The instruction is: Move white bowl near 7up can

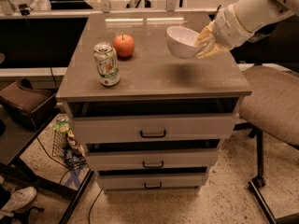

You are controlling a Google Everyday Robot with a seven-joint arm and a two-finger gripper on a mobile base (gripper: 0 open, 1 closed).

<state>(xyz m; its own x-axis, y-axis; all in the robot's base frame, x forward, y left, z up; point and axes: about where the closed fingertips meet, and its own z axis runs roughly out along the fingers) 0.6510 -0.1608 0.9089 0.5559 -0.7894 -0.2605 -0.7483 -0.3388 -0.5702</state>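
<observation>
Next, my gripper sets the white bowl down and lets go of it on the cabinet top (149, 69) beside the 7up can, slightly in front of the apple.
The white bowl (181, 42) hangs tilted in the air above the right part of the drawer cabinet's top (154, 73), its shadow below it. My gripper (203, 42) is shut on the bowl's right rim, with the white arm reaching in from the upper right. The 7up can (106, 64) stands upright near the front left of the top, well left of the bowl.
An orange-red apple (124, 45) sits just behind and right of the can. The cabinet has three drawers (153, 127) slightly ajar. An office chair (273, 106) stands at the right. A dark bag lies on the black table at the left, and cables lie on the floor.
</observation>
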